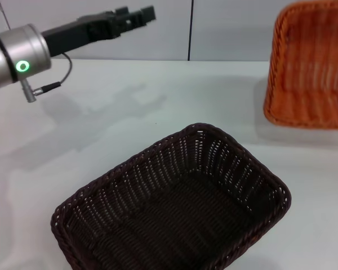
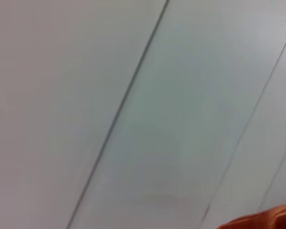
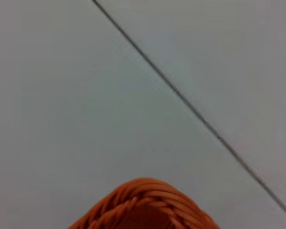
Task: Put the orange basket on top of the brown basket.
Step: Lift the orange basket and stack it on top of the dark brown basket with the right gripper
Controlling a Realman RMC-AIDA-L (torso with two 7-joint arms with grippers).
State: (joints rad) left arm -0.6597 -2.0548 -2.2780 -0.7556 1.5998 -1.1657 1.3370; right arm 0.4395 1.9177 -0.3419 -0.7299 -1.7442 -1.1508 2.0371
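Next, I let go of the orange basket with my right gripper over the middle of the brown basket's opening (image 1: 177,194), so it nests inside.
The brown basket (image 1: 174,214) stands on the white table at the front centre, its opening up and nothing in it. The orange basket (image 1: 312,67) is at the far right, tipped so that its opening faces me, with a shadow on the table under it. Its right part is cut off by the picture's edge. Its braided rim fills the near edge of the right wrist view (image 3: 143,205), and a bit of it shows in the left wrist view (image 2: 271,218). My left gripper (image 1: 138,16) is raised at the far left, well away from both baskets. My right gripper is out of view.
The white table (image 1: 101,124) runs to a pale wall with a dark vertical seam (image 1: 190,28) at the back. The left arm's silver wrist with a green light (image 1: 22,53) reaches in from the left edge.
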